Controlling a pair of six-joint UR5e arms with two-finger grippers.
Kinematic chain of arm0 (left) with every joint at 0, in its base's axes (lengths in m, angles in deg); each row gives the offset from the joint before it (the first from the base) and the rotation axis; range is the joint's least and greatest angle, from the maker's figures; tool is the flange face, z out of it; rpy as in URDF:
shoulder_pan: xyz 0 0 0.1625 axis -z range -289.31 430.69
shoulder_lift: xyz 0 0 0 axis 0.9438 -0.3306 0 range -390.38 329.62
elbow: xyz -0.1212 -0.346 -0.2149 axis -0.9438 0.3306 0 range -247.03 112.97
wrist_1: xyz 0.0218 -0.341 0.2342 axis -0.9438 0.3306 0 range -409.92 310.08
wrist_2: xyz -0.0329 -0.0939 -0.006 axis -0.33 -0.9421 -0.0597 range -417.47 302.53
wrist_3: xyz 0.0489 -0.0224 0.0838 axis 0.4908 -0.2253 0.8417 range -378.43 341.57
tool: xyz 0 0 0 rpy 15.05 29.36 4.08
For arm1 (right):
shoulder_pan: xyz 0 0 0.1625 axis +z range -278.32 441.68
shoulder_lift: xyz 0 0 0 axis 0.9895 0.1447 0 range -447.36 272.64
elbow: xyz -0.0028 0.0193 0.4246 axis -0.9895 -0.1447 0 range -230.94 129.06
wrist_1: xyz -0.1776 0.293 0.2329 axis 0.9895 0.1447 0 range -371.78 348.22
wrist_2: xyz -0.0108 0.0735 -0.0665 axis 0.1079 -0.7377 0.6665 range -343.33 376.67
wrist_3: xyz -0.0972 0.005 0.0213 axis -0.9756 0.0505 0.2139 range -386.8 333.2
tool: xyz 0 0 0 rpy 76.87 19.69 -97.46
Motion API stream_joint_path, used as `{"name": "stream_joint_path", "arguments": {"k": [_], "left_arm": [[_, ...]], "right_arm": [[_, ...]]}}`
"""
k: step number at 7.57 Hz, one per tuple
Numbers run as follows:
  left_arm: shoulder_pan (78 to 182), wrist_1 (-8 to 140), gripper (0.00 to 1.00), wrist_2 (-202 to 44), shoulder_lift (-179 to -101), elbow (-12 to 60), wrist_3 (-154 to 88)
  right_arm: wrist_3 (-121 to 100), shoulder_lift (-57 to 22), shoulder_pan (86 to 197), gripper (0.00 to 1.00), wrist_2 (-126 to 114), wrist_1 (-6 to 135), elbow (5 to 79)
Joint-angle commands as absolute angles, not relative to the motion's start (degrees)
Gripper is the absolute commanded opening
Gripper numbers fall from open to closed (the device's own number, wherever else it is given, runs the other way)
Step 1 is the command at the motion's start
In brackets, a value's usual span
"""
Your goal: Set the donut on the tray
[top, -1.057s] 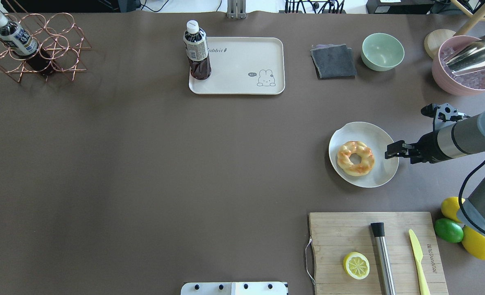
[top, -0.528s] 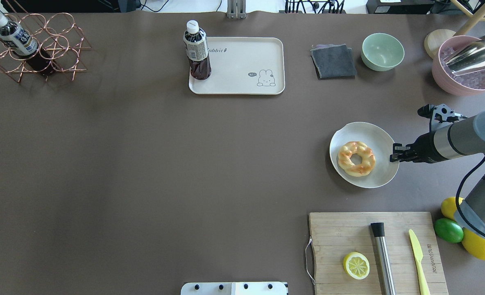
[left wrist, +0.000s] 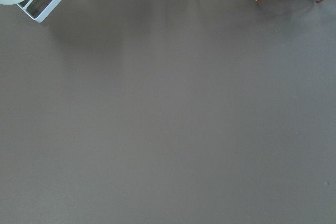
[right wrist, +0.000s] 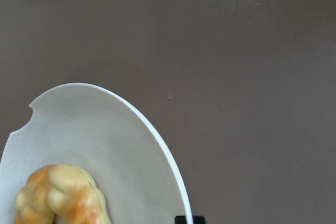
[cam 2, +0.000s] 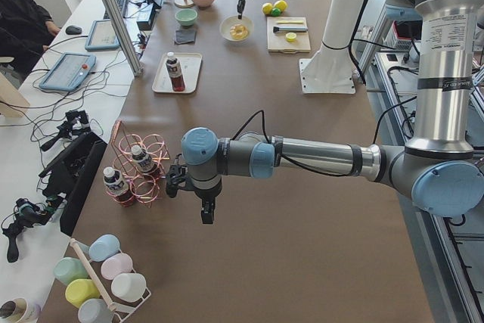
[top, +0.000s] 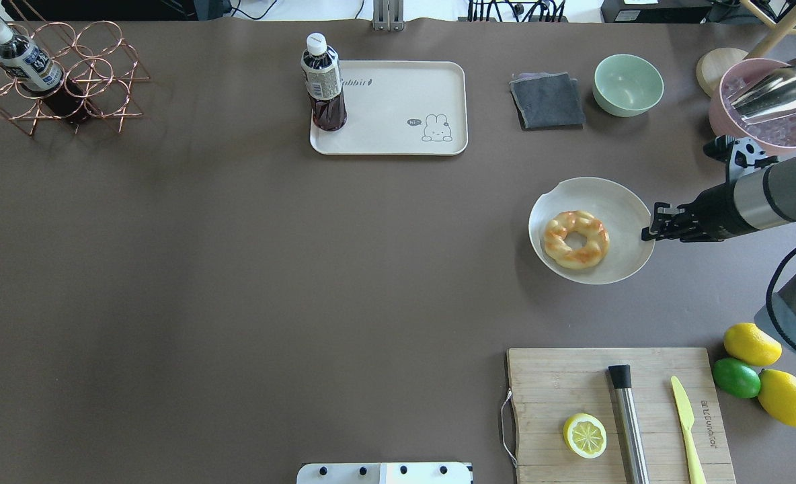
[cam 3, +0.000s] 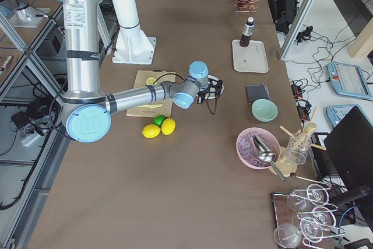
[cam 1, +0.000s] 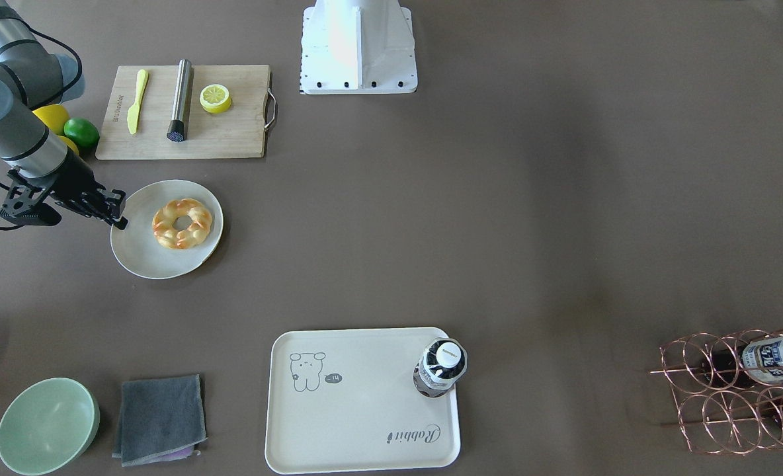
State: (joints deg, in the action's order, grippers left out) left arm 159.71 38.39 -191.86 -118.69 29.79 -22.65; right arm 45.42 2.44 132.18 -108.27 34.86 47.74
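I will use my right gripper to set the off-white plate with the donut down on the cream tray's half nearer the grey cloth (cam 1: 333, 397).
The golden twisted donut (top: 576, 240) lies on a round off-white plate (top: 613, 202) at the table's right. My right gripper (top: 648, 232) is shut on the plate's right rim and holds plate and donut, seemingly a little above the table. The front view shows the same grip (cam 1: 119, 221) on the plate (cam 1: 140, 258) with the donut (cam 1: 181, 223). The right wrist view shows the donut (right wrist: 63, 195) and plate rim (right wrist: 157, 135). The cream tray (top: 405, 107) lies at the far middle. My left gripper (cam 2: 206, 213) hangs over bare table far to the left; I cannot tell whether it is open.
A dark drink bottle (top: 323, 84) stands on the tray's left corner. A grey cloth (top: 547, 101), green bowl (top: 628, 84) and pink bowl with scoop (top: 768, 107) sit far right. A cutting board (top: 559, 376) with lemon half, muddler and knife is near right. A copper rack (top: 55, 81) is far left.
My right gripper closed on the plate's rim, then moved the plate with the donut toward the table's far side; the plate now looks larger, as if raised.
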Motion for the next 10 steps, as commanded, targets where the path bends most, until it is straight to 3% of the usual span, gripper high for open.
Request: {"name": "stream_joint_path", "arguments": {"k": [1,4,10], "left_arm": [[159.73,38.41,0.98,-191.86,-118.62,29.91,-22.65],[159.55,38.41,0.98,-191.86,-118.62,29.91,-22.65],[159.46,38.32,0.98,-191.95,-118.97,29.65,-22.74]], "right_arm": [[44.83,2.02,141.78,0.0,-119.46,34.8,48.47],[45.79,-1.38,143.38,0.0,-118.95,34.98,46.37],[70.88,-32.73,135.58,0.0,-104.75,35.42,21.96]]}}
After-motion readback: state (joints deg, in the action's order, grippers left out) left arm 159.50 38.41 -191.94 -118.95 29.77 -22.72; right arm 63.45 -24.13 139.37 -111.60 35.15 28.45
